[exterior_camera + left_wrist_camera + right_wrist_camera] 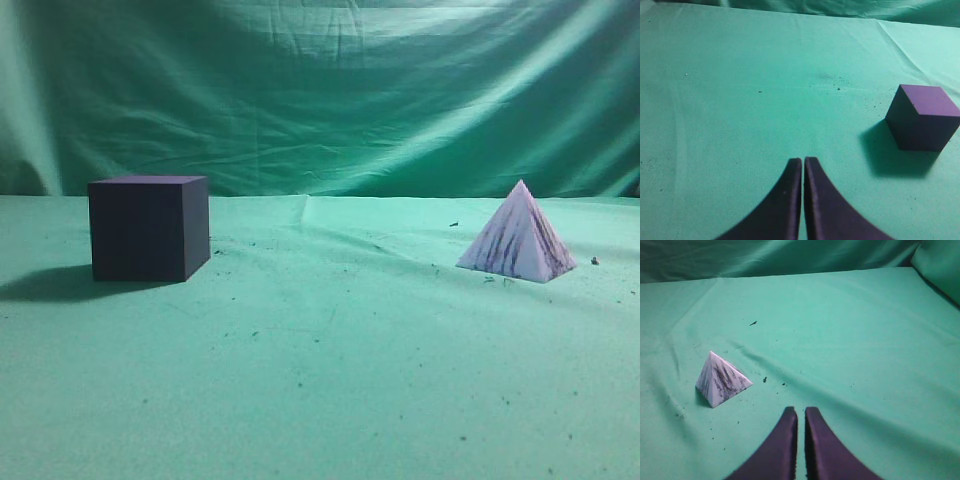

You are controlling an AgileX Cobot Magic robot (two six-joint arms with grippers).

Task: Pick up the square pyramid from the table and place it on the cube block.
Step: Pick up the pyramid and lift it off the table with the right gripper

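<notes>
I need to close my right gripper on the lower sides (513,252) (721,387) of the white square pyramid, just above the green table.
The white square pyramid (518,240) with dark purple streaks stands on the green table (320,380) at the right. The dark cube block (148,227) stands at the left, well apart from it. In the right wrist view the pyramid (720,380) lies ahead and left of my right gripper (801,412), which is shut and empty above the cloth. In the left wrist view the cube (922,117) sits ahead and right of my left gripper (803,162), which is shut and empty. Neither gripper shows in the exterior view.
A wrinkled green backdrop (320,90) hangs behind the table. Small dark specks (753,323) lie scattered on the cloth near the pyramid. A raised fold of cloth runs across the table beside the pyramid (790,372).
</notes>
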